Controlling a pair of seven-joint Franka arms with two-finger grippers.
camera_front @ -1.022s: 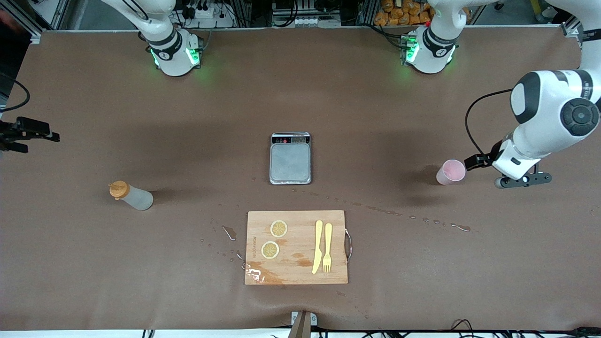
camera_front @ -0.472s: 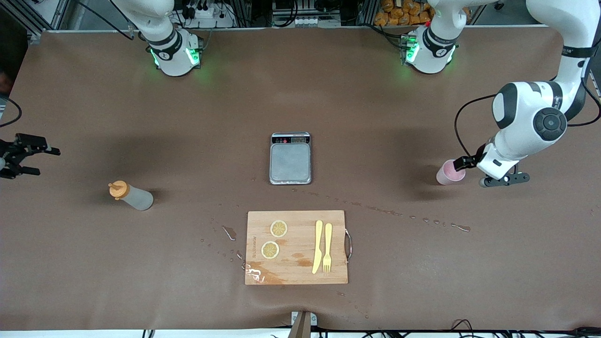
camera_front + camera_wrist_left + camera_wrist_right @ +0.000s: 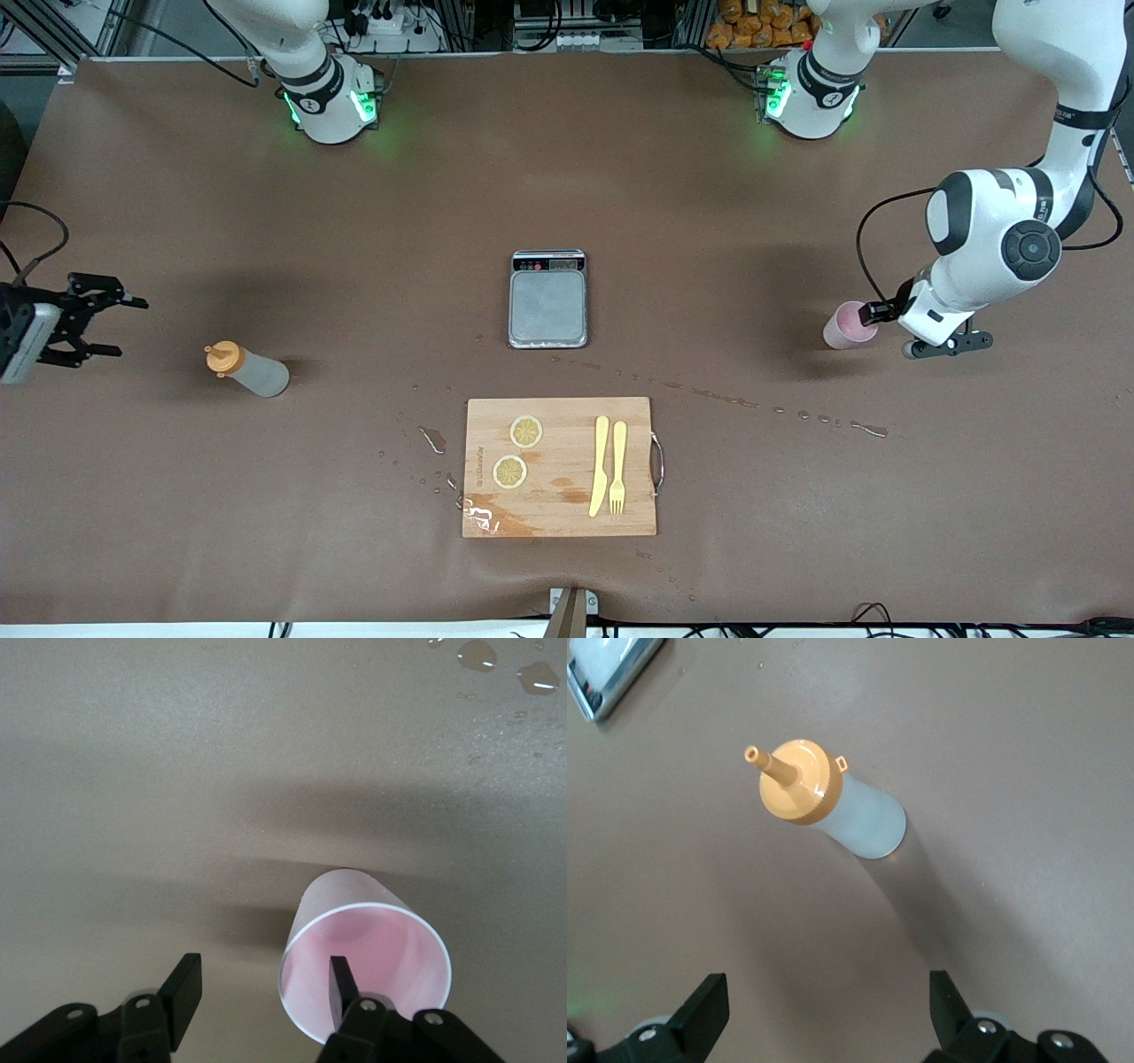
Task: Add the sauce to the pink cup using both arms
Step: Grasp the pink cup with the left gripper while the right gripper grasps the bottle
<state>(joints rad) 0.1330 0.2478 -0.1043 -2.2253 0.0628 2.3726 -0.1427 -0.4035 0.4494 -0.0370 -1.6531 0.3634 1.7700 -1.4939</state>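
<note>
My right gripper will grip the sauce bottle on its whitish body (image 3: 256, 372) (image 3: 862, 818), just under the bottle's orange nozzle cap.
The sauce bottle (image 3: 248, 368), whitish with an orange nozzle cap, stands toward the right arm's end of the table. My right gripper (image 3: 118, 326) is open and empty, beside it and apart. In the right wrist view the bottle (image 3: 855, 815) lies ahead of the open gripper (image 3: 826, 997). The pink cup (image 3: 846, 326) stands toward the left arm's end. My left gripper (image 3: 897, 326) is open at the cup. In the left wrist view (image 3: 263, 983) one finger is inside the cup's (image 3: 372, 948) rim and the other outside, with the cup wall between them.
A grey scale (image 3: 548, 299) sits mid-table. Nearer the front camera lies a wooden cutting board (image 3: 567, 416) with two lemon slices (image 3: 526, 431), a yellow knife and a fork (image 3: 617, 468). Water drops (image 3: 797, 413) trail across the brown table cover.
My left gripper has come down and closed in on the pink cup, one finger now inside its rim. My right gripper has moved in from the table's end toward the sauce bottle.
</note>
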